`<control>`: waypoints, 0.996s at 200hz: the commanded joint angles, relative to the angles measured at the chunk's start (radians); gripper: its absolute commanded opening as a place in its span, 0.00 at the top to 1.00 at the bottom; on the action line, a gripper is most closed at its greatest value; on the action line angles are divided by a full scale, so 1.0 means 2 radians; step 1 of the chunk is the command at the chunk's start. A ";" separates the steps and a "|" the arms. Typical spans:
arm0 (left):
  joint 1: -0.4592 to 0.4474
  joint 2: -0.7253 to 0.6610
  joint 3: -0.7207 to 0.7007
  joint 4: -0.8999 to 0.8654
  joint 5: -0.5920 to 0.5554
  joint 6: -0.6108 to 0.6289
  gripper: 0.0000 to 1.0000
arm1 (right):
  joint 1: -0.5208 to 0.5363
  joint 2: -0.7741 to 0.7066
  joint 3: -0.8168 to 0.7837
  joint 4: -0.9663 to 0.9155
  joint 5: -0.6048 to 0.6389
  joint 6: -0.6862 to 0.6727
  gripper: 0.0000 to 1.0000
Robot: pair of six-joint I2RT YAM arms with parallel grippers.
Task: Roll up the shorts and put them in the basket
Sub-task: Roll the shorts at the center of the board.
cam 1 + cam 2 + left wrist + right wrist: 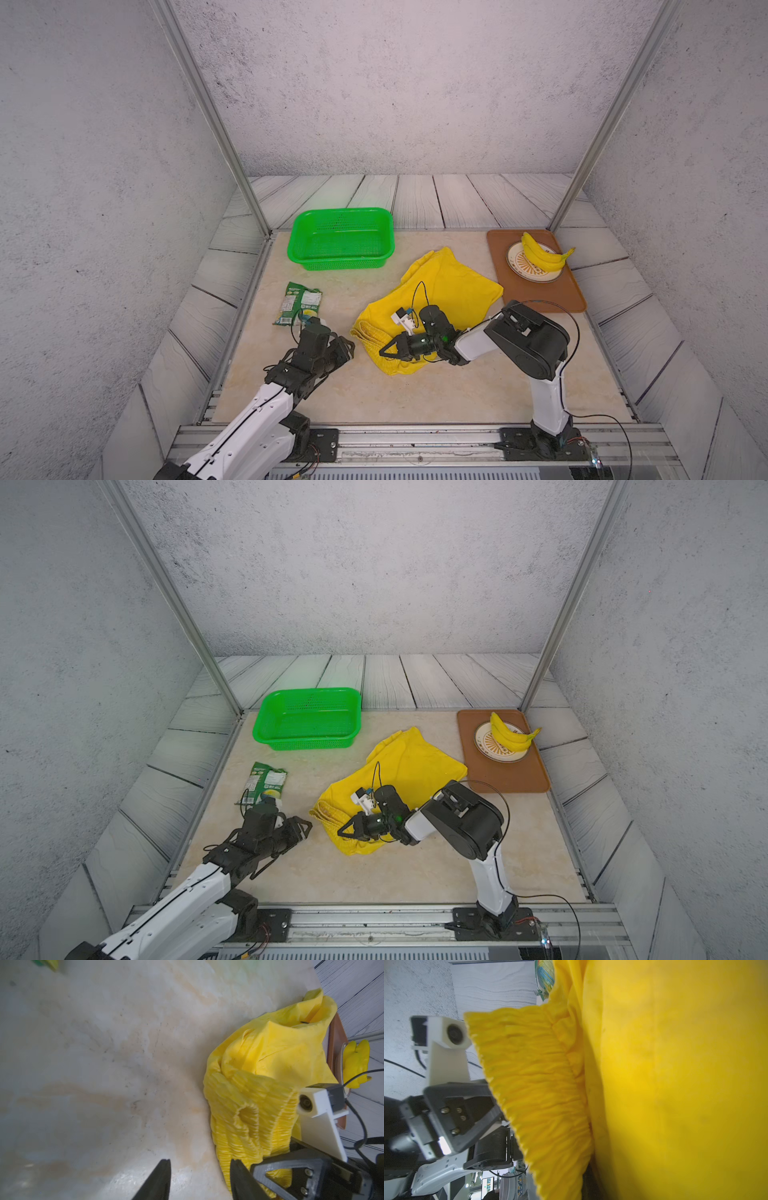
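Note:
My right gripper should lower the waistband's near end, as it is lifting that end alone, then my left gripper should grip the waistband's far end (360,327) before my right gripper takes the near end again.
The bright yellow shorts (453,286) (415,762) lie crumpled at the middle of the table in both top views. My right gripper (384,352) (343,831) is shut on the ribbed waistband (249,1105) at the near left end of the shorts and holds it raised. In the right wrist view the shorts (675,1084) fill the picture and hide the jaws. My left gripper (349,347) (200,1167) stands open just left of the waistband. Only bare table shows between its fingers, and one fingertip (236,1167) is right beside the fabric edge.
A green basket (340,239) stands behind on the left. A green snack packet (298,303) lies by the left arm. At the back right, a brown tray (536,291) carries a plate (515,266) with bananas (540,251). Metal frame posts stand at both back corners.

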 commanded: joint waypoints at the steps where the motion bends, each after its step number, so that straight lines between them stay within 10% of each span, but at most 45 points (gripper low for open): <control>1: 0.003 0.021 -0.007 0.081 0.004 -0.010 0.43 | -0.004 0.031 -0.019 -0.017 0.022 0.026 1.00; 115: 0.001 0.345 0.076 0.269 0.007 -0.023 0.27 | -0.025 0.046 -0.030 -0.035 0.004 0.015 0.86; 143: -0.006 0.392 0.097 0.264 0.015 -0.030 0.40 | -0.032 0.045 -0.029 -0.066 0.001 -0.005 0.81; 199: -0.021 0.441 0.137 0.235 0.002 -0.023 1.00 | -0.038 0.011 -0.018 -0.175 0.011 -0.069 0.69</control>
